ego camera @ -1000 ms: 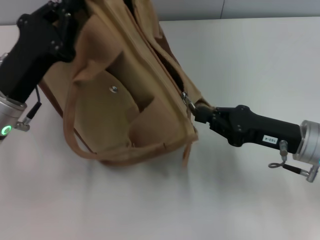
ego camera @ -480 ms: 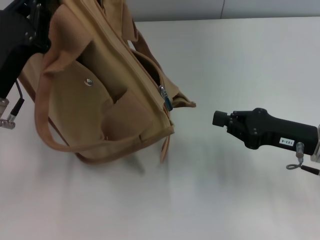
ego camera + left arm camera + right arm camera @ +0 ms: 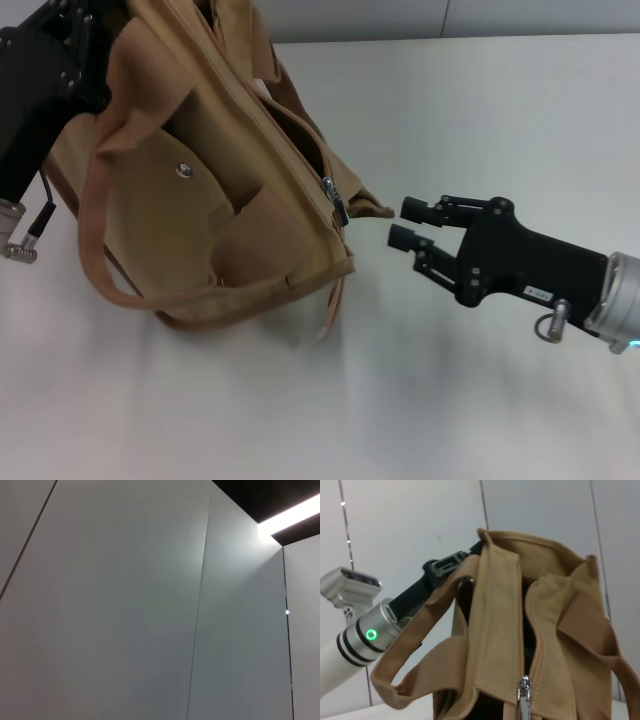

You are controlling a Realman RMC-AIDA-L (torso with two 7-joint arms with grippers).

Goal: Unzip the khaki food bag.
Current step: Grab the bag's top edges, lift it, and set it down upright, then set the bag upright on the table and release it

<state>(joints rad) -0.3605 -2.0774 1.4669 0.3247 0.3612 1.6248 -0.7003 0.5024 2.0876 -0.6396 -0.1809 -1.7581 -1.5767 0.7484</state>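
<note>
The bag slants, zipper pull at its near end, so I need to grab the bag's end tab (image 3: 374, 207) with my right gripper and swing the bag straight.
The khaki food bag (image 3: 200, 220) lies tilted at the left of the white table (image 3: 480, 110). Its front pocket with a metal snap (image 3: 183, 169) faces up. The top zipper gapes open along most of its length, and the silver zipper pull (image 3: 336, 203) hangs at the bag's near-right end. My left gripper (image 3: 85, 40) grips the far end of the bag, shown in the right wrist view as the left gripper (image 3: 467, 555) clamped on the rim. My right gripper (image 3: 412, 224) is open, a short way right of the pull, touching nothing.
A webbing handle (image 3: 110, 275) loops out over the table at the bag's front left. A loose strap end (image 3: 335, 305) trails below the bag's corner. The left wrist view shows only grey wall panels (image 3: 125, 620) and a ceiling light strip.
My right gripper let go of the zipper pull, drew back right, then opened and edged left again. The left arm pulled the bag leftward.
</note>
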